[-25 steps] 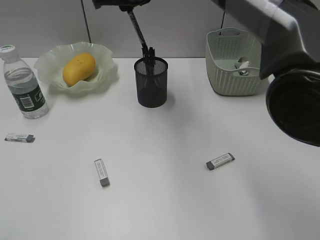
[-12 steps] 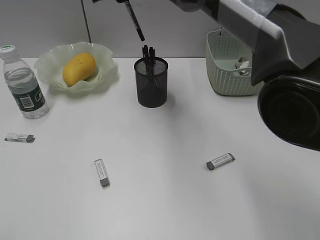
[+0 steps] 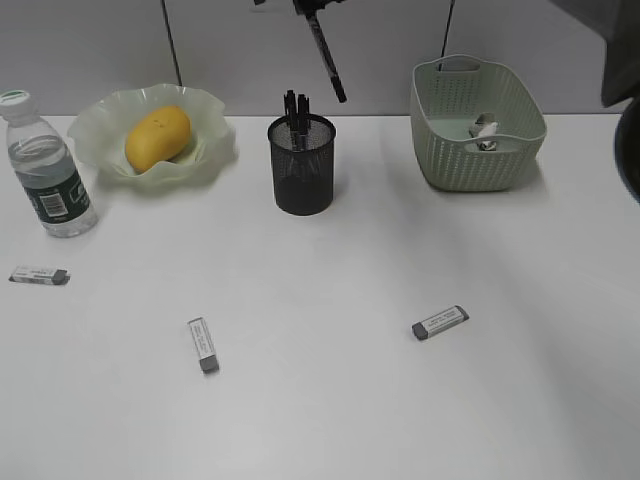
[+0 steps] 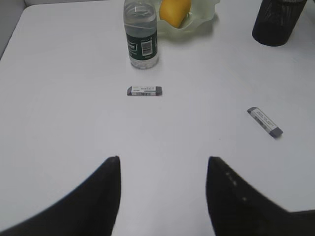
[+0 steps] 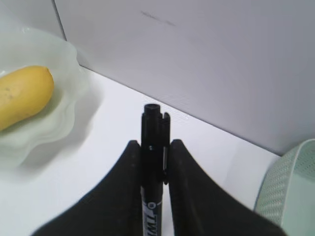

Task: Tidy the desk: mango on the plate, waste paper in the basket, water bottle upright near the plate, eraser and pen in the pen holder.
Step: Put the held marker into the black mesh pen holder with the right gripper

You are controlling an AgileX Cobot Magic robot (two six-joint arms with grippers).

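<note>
The robot's right gripper will release the black pen inside the pen holder (image 3: 312,128), next to the pens standing in it. The black pen now hangs tilted above the holder.
My right gripper (image 5: 152,142) is shut on a black pen (image 5: 151,129). In the exterior view this pen (image 3: 328,55) hangs tilted in the air, above and just right of the pen holder (image 3: 302,165), which has pens standing in it. The mango (image 3: 158,137) lies on the plate (image 3: 100,115). The water bottle (image 3: 45,170) stands upright to the plate's left. The waste paper (image 3: 485,130) lies in the basket (image 3: 478,160). Three erasers lie on the desk: left (image 3: 40,275), middle (image 3: 203,345) and right (image 3: 440,322). My left gripper (image 4: 163,160) is open and empty above the desk.
The left wrist view shows the bottle (image 4: 141,34), two erasers (image 4: 144,90) (image 4: 265,122), the mango (image 4: 174,11) and the pen holder (image 4: 275,22). The right wrist view shows the mango (image 5: 22,96), the plate (image 5: 64,108) and the basket's corner (image 5: 290,191). A grey wall stands behind the desk.
The held pen has risen from the pen holder's rim and moved right, to above and right of it. The right arm has pulled almost out of the exterior view.
</note>
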